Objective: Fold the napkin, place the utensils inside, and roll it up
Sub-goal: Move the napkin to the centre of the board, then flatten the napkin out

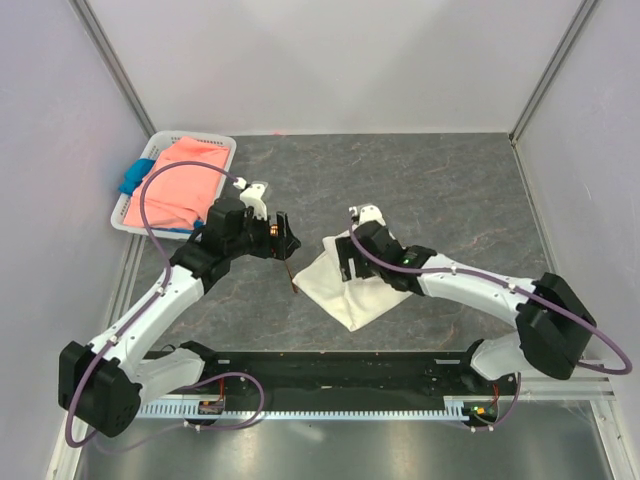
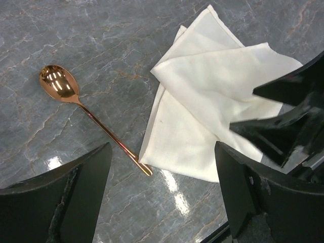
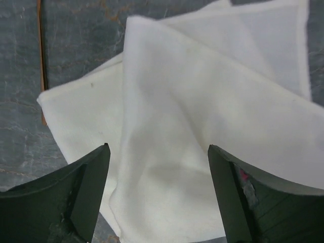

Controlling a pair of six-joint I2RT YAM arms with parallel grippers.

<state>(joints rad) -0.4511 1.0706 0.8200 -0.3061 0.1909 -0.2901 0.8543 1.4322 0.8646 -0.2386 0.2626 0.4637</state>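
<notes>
The robot's right gripper needs to next go to the far corner [image 1: 387,229] [image 3: 302,3] of the off-white napkin's lower layer, past the napkin's upper flap, and close there.
The off-white napkin [image 1: 350,290] lies folded in loose layers on the grey table, one flap lapping over another [image 2: 202,111]. The copper spoon [image 2: 61,85] lies just left of it, handle end touching the napkin's near corner; from above it shows as a thin line [image 1: 292,276]. My left gripper [image 2: 162,152] hangs open above the bare table between spoon and napkin, holding nothing [image 1: 288,240]. My right gripper [image 3: 158,149] stands open directly over the napkin's [image 3: 192,101] upper layer, fingers apart, nothing pinched [image 1: 347,266]. The spoon handle [image 3: 40,50] shows at the left edge of the right wrist view.
A white basket [image 1: 222,143] at the back left holds a salmon-pink cloth [image 1: 185,180] and a blue cloth [image 1: 130,182]. Both grippers are close together over the table's middle; the right one's black fingers [image 2: 283,116] show in the left wrist view. White walls enclose the table.
</notes>
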